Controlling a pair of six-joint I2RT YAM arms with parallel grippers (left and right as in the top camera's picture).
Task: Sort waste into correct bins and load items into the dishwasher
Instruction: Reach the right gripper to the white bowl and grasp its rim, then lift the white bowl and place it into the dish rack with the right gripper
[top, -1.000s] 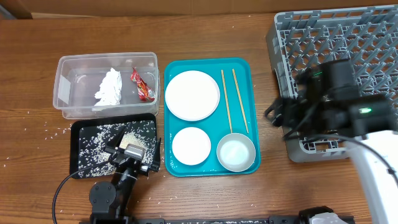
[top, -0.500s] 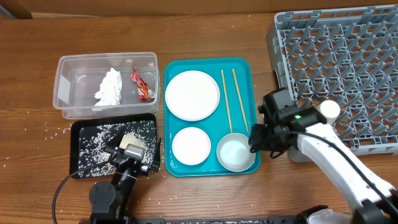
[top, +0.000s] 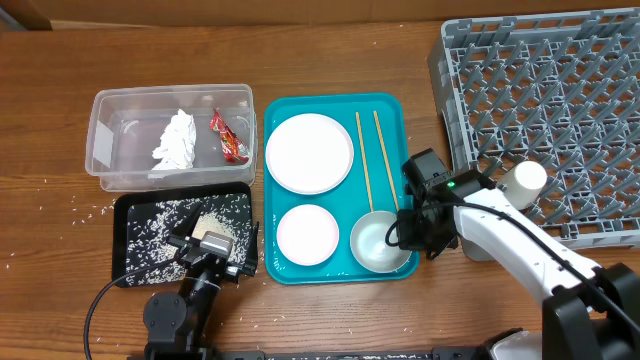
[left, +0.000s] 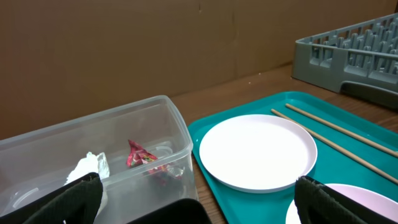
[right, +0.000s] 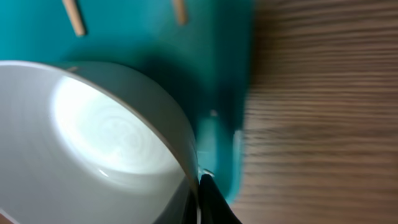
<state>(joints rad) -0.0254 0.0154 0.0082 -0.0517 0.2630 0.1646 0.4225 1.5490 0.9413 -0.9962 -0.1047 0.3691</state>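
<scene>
The round white bowl will go down in the grey dish rack (top: 503, 150) just behind the white cup, where I should set it with my right gripper.
My right gripper (top: 408, 232) is shut on the right rim of the round white bowl (top: 378, 245), which sits in the near right corner of the teal tray (top: 330, 103). In the right wrist view the dark fingers (right: 208, 202) pinch the thin bowl (right: 93, 143) wall. Also on that tray are the white plate (top: 309, 152), the smaller dish (top: 307, 234) and two chopsticks (top: 365, 160). A white cup (top: 523, 181) lies in the grey dish rack (top: 560, 90). My left gripper (top: 207, 243) stands open over the black tray (top: 130, 205) of rice.
The clear tub (top: 130, 100) holds the white tissue (top: 175, 140) and the red wrapper (top: 229, 137). Loose rice grains (top: 60, 205) dot the table left of the black tray. The rack's near left corner stands close to my right arm.
My right arm came away from the rack, leaving the cup there, moved left to the teal tray and shut on the bowl's rim. The left arm has not moved.
</scene>
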